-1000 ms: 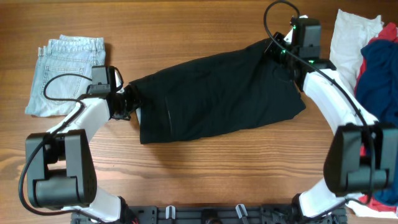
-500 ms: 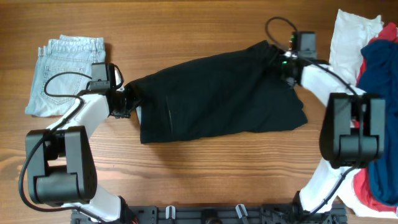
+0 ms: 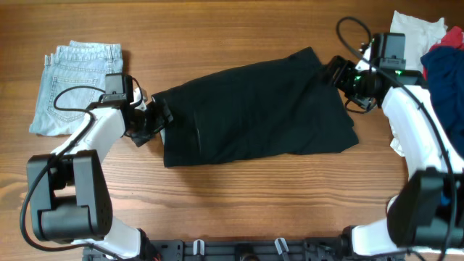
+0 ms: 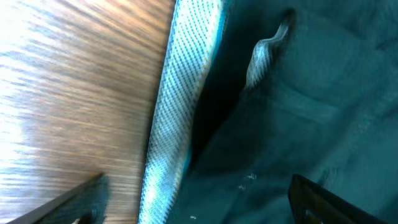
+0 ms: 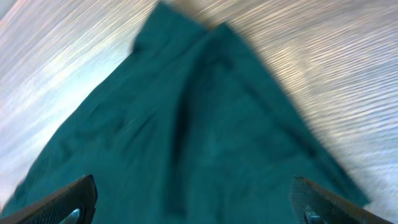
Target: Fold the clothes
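The pale waistband lining [image 3: 162, 125] [image 4: 163, 186] is at the end of the black garment nearest the light-blue denim. Next, my left gripper closes on the middle of it.
A large black garment [image 3: 254, 109] lies spread across the middle of the table, one of the clothes. My left gripper [image 3: 154, 119] stands open at its left end, touching nothing. In the left wrist view the left gripper [image 4: 199, 208] straddles the pale waistband lining [image 4: 180, 106], with wood to the left and dark fabric [image 4: 292, 118] to the right. My right gripper [image 3: 336, 73] hovers open at the garment's upper right corner. The right wrist view shows the right gripper [image 5: 196, 208] spread wide over the dark cloth [image 5: 186, 137], nothing held.
Folded light-blue denim [image 3: 76, 87] lies at the far left. A heap of white [image 3: 409, 36], red and navy [image 3: 442, 80] clothes sits at the right edge, just behind the right arm. Bare wood runs along the front.
Both grippers have opened and let go of the black garment. The right arm has swung out to the right, away from the corner. The left gripper stays at the waistband end.
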Motion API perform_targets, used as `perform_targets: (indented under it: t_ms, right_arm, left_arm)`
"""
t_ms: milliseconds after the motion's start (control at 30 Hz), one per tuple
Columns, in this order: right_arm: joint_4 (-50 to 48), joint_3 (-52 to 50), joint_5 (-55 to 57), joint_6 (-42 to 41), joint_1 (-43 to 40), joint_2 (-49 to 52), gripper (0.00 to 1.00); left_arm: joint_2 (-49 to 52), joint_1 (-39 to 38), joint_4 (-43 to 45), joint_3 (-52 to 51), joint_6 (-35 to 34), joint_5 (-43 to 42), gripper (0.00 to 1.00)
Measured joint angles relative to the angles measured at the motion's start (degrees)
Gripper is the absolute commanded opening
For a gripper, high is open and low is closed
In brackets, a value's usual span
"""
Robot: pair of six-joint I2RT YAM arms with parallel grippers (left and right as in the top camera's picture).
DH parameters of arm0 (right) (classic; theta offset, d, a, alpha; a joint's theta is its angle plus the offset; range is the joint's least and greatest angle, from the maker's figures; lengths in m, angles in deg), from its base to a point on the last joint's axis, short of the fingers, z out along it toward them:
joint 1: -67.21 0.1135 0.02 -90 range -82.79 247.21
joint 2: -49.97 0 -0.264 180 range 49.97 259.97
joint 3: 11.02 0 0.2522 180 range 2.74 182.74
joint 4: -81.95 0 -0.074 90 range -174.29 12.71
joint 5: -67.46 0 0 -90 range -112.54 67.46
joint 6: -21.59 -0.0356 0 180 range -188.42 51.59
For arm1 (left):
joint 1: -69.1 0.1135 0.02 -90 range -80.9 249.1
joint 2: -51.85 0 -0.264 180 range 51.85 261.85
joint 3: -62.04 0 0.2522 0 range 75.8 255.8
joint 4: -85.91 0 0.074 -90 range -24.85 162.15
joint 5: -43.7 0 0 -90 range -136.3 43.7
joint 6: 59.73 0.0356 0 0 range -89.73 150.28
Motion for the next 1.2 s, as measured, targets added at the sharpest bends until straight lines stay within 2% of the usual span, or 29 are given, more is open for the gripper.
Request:
perform_targets:
  t_ms: [233, 333, 400, 467, 500, 567, 600, 633, 767, 800, 833, 867, 900, 933, 1100, 1200]
  right_arm:
    - [4.9, 0.0, 0.1, 2.3, 10.2, -1.1, 0.99]
    - [5.2, 0.0, 0.2, 2.3, 13.9, -1.1, 0.99]
    - [5.7, 0.0, 0.2, 2.3, 15.0, -1.1, 0.99]
    - [6.6, 0.0, 0.2, 2.3, 15.9, -1.1, 1.00]
    - [6.8, 0.0, 0.2, 2.3, 16.2, -1.1, 0.99]
    - [7.6, 0.0, 0.2, 2.3, 16.5, -1.1, 1.00]
    - [7.9, 0.0, 0.2, 2.3, 16.5, -1.1, 0.99]
    - [8.1, 0.0, 0.2, 2.3, 16.5, -1.1, 1.00]
    - [8.8, 0.0, 0.2, 2.8, 16.5, -1.1, 0.98]
    - [9.0, 0.0, 0.2, 3.2, 16.5, -1.1, 0.91]
    - [9.6, 0.0, 0.2, 3.9, 16.5, -1.1, 0.72]
    - [10.4, 0.0, 0.0, 4.8, 16.5, -1.1, 0.28]
    - [11.3, 0.0, -0.3, 5.6, 16.5, -1.1, 0.11]
    - [11.8, 0.0, -0.9, 6.3, 16.6, -1.1, 0.04]
    - [10.2, -3.2, -4.6, 7.5, 19.7, -1.1, 0.04]
    - [5.5, -7.4, -6.4, 7.7, 24.9, -1.1, 0.04]
  left_arm:
    - [-0.6, 0.2, 0.9, -1.4, 1.7, -1.4, 0.89]
    - [-1.6, 0.6, 5.2, -4.4, 1.9, -4.9, 0.83]
    - [-2.0, 0.4, 9.5, -6.7, 1.9, -8.5, 0.75]
    - [-2.0, -0.9, 12.5, -8.5, 2.0, -11.5, 0.63]
    - [-1.9, -1.8, 13.0, -9.0, 2.2, -12.0, 0.51]
    - [-1.3, -4.5, 13.9, -9.8, 2.2, -13.6, 0.20]
    - [-0.8, -5.7, 13.9, -10.2, 2.0, -14.6, 0.09]
    - [-0.4, -6.4, 13.8, -10.6, 1.9, -15.4, 0.04]
    - [0.3, -6.6, 11.5, -11.3, 2.0, -17.0, 0.04]
    - [0.1, -6.2, 10.3, -11.4, 2.0, -17.2, 0.04]
    - [-0.4, -5.2, 7.9, -11.5, 2.0, -17.4, 0.04]
    - [-1.3, -4.0, 5.9, -11.9, 2.1, -17.3, 0.04]
    - [-2.3, -2.6, 2.8, -12.3, 2.3, -16.6, 0.04]
    - [-3.5, -1.0, -0.2, -12.7, 2.6, -15.2, 0.04]
    - [-11.7, 1.9, -12.9, -11.4, 4.7, -10.2, 0.04]
    - [-16.9, 2.0, -18.8, -7.3, 5.3, -9.1, 0.04]
